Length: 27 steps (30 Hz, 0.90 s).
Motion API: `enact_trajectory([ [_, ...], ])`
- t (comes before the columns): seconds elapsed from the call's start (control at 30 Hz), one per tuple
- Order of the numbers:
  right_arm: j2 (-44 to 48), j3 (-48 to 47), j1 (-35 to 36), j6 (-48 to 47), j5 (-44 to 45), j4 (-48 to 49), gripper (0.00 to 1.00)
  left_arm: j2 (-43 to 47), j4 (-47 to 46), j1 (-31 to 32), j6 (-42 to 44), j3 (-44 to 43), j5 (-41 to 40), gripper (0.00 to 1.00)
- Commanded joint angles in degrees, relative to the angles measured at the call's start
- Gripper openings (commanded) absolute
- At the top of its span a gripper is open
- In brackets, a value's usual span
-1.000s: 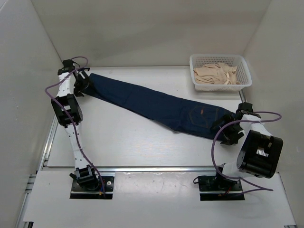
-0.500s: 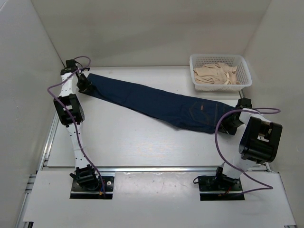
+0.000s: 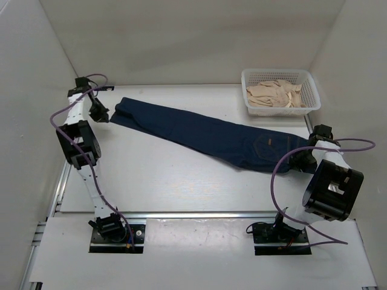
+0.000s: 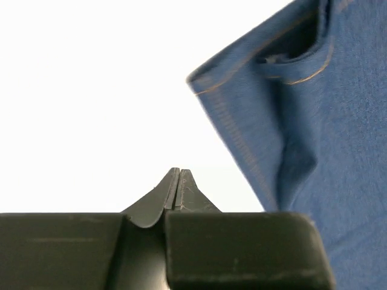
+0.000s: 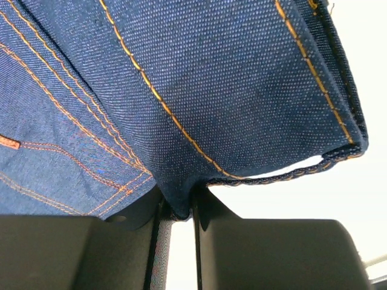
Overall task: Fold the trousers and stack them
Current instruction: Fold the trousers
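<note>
I can see the upper leg's hem curls back short of the lower leg's hem, so next I open my left gripper, take the curled hem (image 4: 293, 71) and pull it flat before folding.
The trousers (image 3: 199, 133), dark navy jeans with tan stitching, lie stretched in a diagonal from the far left to the right of the table. My left gripper (image 3: 99, 112) is shut with nothing in it, just left of the leg hem. In the left wrist view its fingertips (image 4: 178, 172) meet over bare table, and the hem (image 4: 242, 96) lies apart to the upper right. My right gripper (image 3: 305, 161) is shut on the waist end. The right wrist view shows a fold of denim (image 5: 211, 78) pinched between the pads of my right gripper (image 5: 179, 211).
A white basket (image 3: 278, 110) holding beige cloth (image 3: 275, 92) stands at the far right corner, just behind the right arm. White walls close in the table on the left, back and right. A metal rail (image 3: 181, 213) runs along the near edge.
Both grippers have shut. The right one closed on the waist end and pulled the trousers to the right. The left one closed on nothing and drew left, off the hem.
</note>
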State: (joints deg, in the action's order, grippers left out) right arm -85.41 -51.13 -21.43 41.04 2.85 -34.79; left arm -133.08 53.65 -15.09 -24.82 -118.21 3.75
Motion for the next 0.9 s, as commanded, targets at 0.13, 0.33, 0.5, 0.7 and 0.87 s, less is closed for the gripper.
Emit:
enact_trajectory([
  [0.13, 0.4, -1.5, -0.7, -3.2, 1.5, -1.9, 0.0, 13.5, -1.4, -4.0, 1.3, 3.6, -0.6, 0.23],
  [0.33, -0.9, -1.0, -0.7, -3.2, -0.1, -1.3, 0.0, 2.9, 0.0, -0.9, 4.2, -6.1, 4.8, 0.69],
  [0.5, -1.4, -0.5, -0.7, -4.2, -0.7, -0.8, 0.0, -0.1, 0.0, 0.2, 4.7, -8.2, 4.6, 0.1],
  [0.7, -2.6, 0.1, -0.7, -4.7, -1.4, -0.1, 0.0, -4.6, 0.0, 0.9, 4.7, -12.1, 7.2, 0.51],
  [0.87, -3.6, 0.1, -0.7, -4.7, -3.2, 0.4, 0.0, -10.3, 0.0, 0.9, 4.7, -18.3, 7.9, 0.62],
])
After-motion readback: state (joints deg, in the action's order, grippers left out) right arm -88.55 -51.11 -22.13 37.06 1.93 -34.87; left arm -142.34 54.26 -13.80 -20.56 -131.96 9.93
